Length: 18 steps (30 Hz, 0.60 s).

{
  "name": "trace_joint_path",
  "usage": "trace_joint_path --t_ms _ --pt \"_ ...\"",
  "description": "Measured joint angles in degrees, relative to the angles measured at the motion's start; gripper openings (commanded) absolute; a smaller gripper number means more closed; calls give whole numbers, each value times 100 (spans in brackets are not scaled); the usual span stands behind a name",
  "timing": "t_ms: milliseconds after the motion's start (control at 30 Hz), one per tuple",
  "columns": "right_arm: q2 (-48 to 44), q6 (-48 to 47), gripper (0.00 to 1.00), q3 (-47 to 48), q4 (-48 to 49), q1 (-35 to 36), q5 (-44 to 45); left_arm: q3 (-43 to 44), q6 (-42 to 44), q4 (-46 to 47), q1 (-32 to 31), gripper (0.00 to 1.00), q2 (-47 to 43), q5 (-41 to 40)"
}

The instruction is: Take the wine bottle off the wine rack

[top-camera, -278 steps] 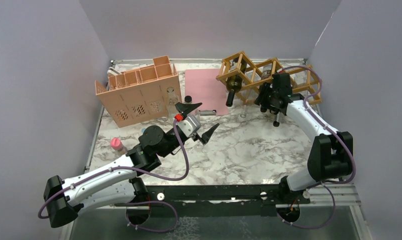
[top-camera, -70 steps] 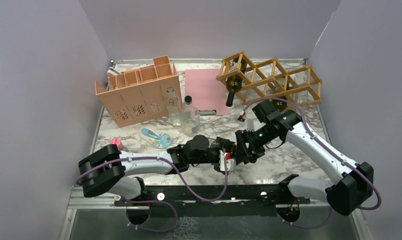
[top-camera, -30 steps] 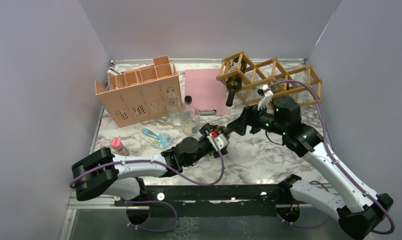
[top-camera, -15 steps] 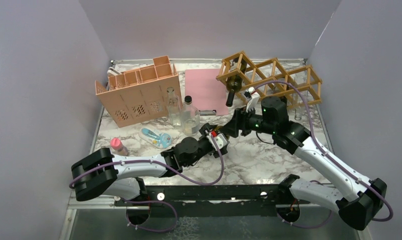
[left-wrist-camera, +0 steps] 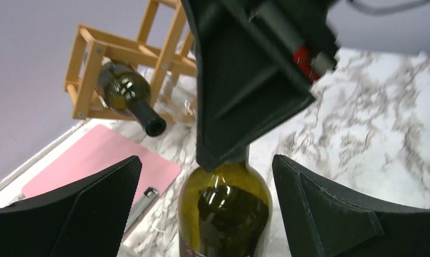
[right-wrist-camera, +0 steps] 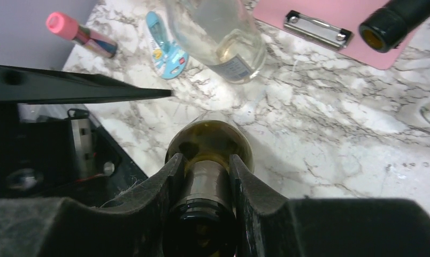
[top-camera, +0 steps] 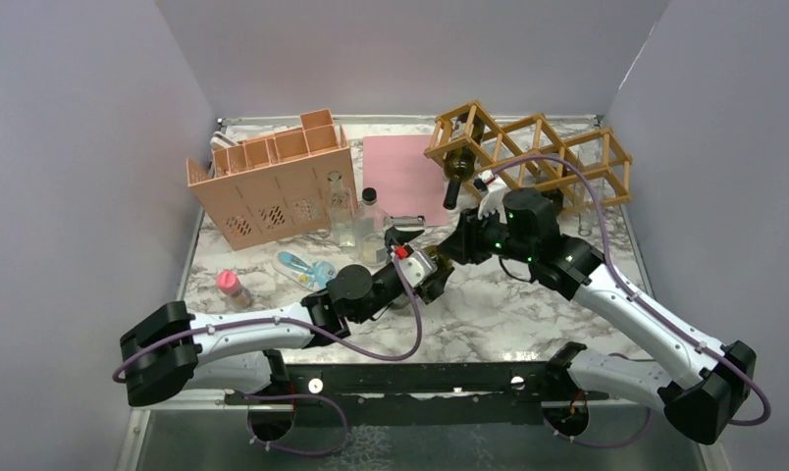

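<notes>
My right gripper should stand the dark green wine bottle on the table (top-camera: 356,284) (right-wrist-camera: 213,96) between the blue item and the clear bottle with the cap.
My right gripper (right-wrist-camera: 202,166) is shut on the neck of a dark green wine bottle (right-wrist-camera: 210,140), held out over the middle of the table, away from the wine rack (top-camera: 543,152). In the top view the right gripper (top-camera: 461,241) meets my left gripper (top-camera: 422,263) and the bottle between them is mostly hidden. My left gripper (left-wrist-camera: 206,159) is open, its fingers (left-wrist-camera: 74,214) apart on either side of the bottle's body (left-wrist-camera: 223,209) and not touching it. A second dark bottle (top-camera: 456,167) lies in the rack's left cell, and also shows in the left wrist view (left-wrist-camera: 124,93).
A salmon-pink compartment box (top-camera: 273,186) stands at the back left. Two clear glass bottles (top-camera: 356,221) stand just left of my grippers. A pink clipboard (top-camera: 405,177) lies beside the rack. A blue item (top-camera: 307,270) and a pink-capped tube (top-camera: 232,287) lie front left.
My right gripper has carried the wine bottle from the rack to the table's middle and edged left. My left gripper has opened, let go of the bottle's body and drawn back left.
</notes>
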Motion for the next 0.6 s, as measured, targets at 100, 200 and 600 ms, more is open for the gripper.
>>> trace_joint_path --t_ms 100,200,600 --pt "92 -72 12 116 -166 0 234 68 -90 37 0 99 -262 107" --pt "157 -138 11 330 -317 -2 490 79 -140 39 0 99 -409 201" --pt "1064 -660 6 1591 -662 -7 391 79 470 -4 658 99 -1963 -264"
